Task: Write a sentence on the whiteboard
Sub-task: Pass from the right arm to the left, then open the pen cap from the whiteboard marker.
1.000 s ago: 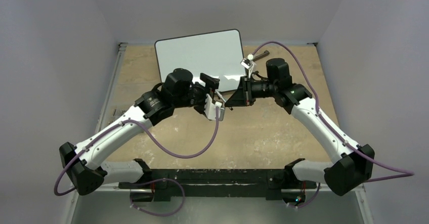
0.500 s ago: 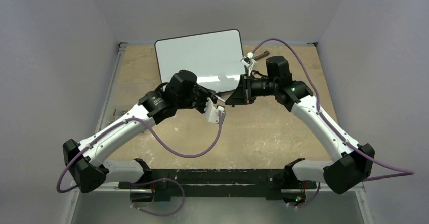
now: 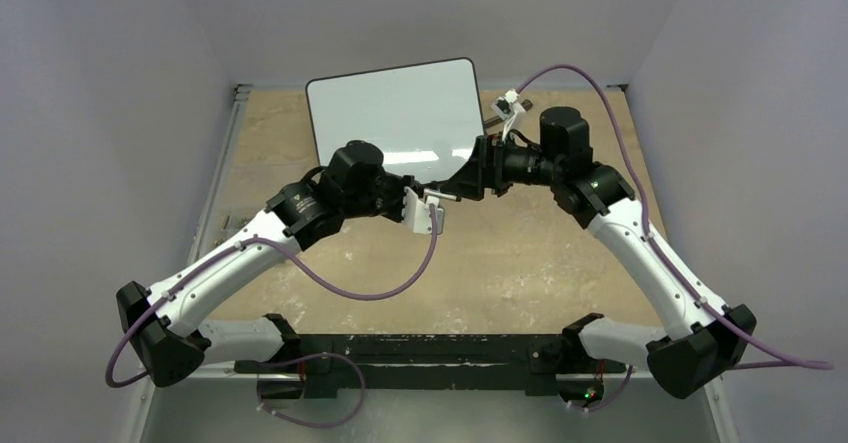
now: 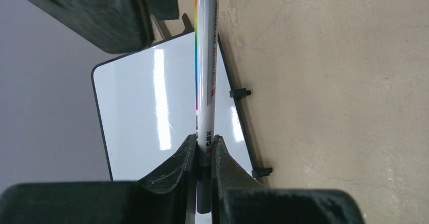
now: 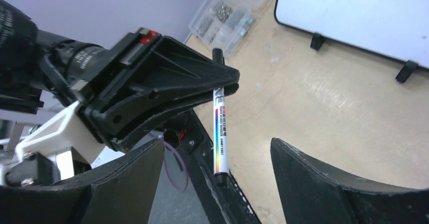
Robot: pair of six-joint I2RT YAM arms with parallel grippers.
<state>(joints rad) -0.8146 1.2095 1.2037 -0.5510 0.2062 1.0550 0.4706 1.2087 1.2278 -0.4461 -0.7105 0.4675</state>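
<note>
The marker's body is pinched by my left gripper beside its black cap, so the marker's printed body [image 5: 221,125] should go to my right gripper while my left gripper moves over onto the cap.
The whiteboard [image 3: 395,113] stands at the back of the table, glossy white with a thin black rim; no sentence shows on its face [image 4: 146,113]. A white marker [image 4: 205,82] with a rainbow stripe hangs in the air in front of the board. My left gripper [image 4: 205,145] is shut on the marker's lower barrel; seen from above, it [image 3: 445,194] is at mid-table. My right gripper [image 5: 215,143] is open, its fingers [image 5: 324,178] wide on either side of the marker's [image 5: 220,133] free end without touching it. From above, the right gripper [image 3: 458,185] faces the left one tip to tip.
A clear plastic box of screws [image 5: 225,14] sits at the table's left edge. The board rests on small black feet [image 4: 240,92]. Purple cables [image 3: 360,298] loop from both wrists. Grey walls close in the table on three sides.
The left gripper closed on the marker that the right gripper was holding. The right gripper then opened, let go and drew slightly back to the right.
</note>
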